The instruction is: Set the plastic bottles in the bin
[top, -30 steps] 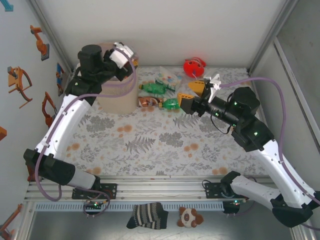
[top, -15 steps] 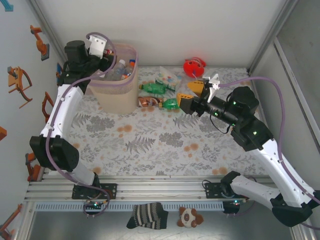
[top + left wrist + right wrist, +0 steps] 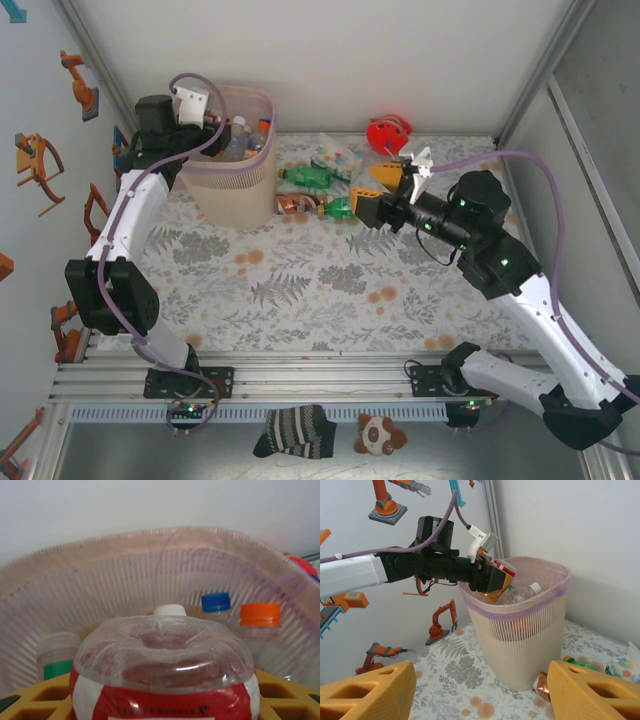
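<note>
The red-label bottle sticks up at the bin's rim above other bottles; next my left gripper opens, lets it go, then presses it deeper [image 3: 514, 596] among them with nearly closed fingers.
The pale pink bin [image 3: 240, 185] stands at the far left of the table. My left gripper [image 3: 212, 135] sits at its left rim, shut on a clear bottle with a red label [image 3: 162, 655]; the right wrist view shows that bottle [image 3: 506, 570] just above the rim. Inside the bin [image 3: 150, 565] lie several bottles, one blue-capped [image 3: 216, 601] and one orange-capped [image 3: 259, 614]. Green bottles [image 3: 305, 177] [image 3: 340, 207] lie on the table right of the bin. My right gripper [image 3: 375, 190] hangs open beside them, nothing between its fingers [image 3: 367, 692].
A red round toy [image 3: 388, 132] and a patterned packet [image 3: 335, 155] lie at the back, behind the green bottles. A crumpled copper-coloured thing [image 3: 292, 205] rests at the bin's foot. The floral cloth [image 3: 300, 290] in front has free room. Walls close in left and right.
My left arm has drawn back to the left, from above the bin's middle to its left rim, still gripping the bottle. The right gripper has shifted slightly left.
</note>
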{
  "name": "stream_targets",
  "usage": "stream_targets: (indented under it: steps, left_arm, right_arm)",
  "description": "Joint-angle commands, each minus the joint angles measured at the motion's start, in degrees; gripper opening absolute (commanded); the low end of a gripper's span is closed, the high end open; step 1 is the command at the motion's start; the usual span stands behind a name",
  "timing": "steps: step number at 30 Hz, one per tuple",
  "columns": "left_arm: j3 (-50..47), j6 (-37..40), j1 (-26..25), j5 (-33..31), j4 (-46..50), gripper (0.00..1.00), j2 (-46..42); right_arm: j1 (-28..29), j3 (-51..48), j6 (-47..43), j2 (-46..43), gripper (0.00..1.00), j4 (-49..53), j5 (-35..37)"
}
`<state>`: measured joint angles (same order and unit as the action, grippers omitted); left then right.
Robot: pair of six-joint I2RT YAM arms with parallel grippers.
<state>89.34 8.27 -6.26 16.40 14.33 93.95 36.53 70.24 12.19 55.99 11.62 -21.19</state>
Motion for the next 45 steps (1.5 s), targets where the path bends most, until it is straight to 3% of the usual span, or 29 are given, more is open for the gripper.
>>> stream_targets:
  steps: [1,9,15,20,28,36,43,45]
  left_arm:
    - [-0.7,-2.0,0.5,-1.5,0.6,0.57,-2.0]
    - [0.4,-3.5,0.6,-1.7,-0.2,0.74,-5.3]
    - [1.9,-3.8,0.6,-0.6,-0.2,0.8,-6.7]
    - [4.1,-3.4,0.6,1.2,-0.1,0.64,-5.8]
    - [12.7,-1.5,0.6,4.7,3.8,0.49,1.4]
    - [33.7,-1.1,0.7,8.9,22.3,0.37,16.8]
    - [55.2,-0.7,0.7,5.7,43.7,0.32,29.1]
    - [57.5,-0.6,0.7,5.7,47.1,0.31,30.1]
  right_arm:
    - [0.6,1.9,0.8,0.5,0.69,-1.6,-1.1]
    - [0.7,2.1,0.8,0.9,0.69,-1.8,-1.1]
    - [0.8,2.2,0.6,1.3,0.69,-1.9,-1.1]
    - [0.8,2.2,0.5,1.5,0.69,-2.0,-1.2]
    - [0.9,2.1,0.5,1.2,0.69,-1.8,-1.0]
    - [1.1,1.7,0.3,0.5,0.69,-1.5,0.0]
    - [1.2,1.6,-0.1,-0.2,0.69,-0.8,0.4]
    - [1.2,1.4,-0.1,-0.2,0.69,-0.9,0.4]
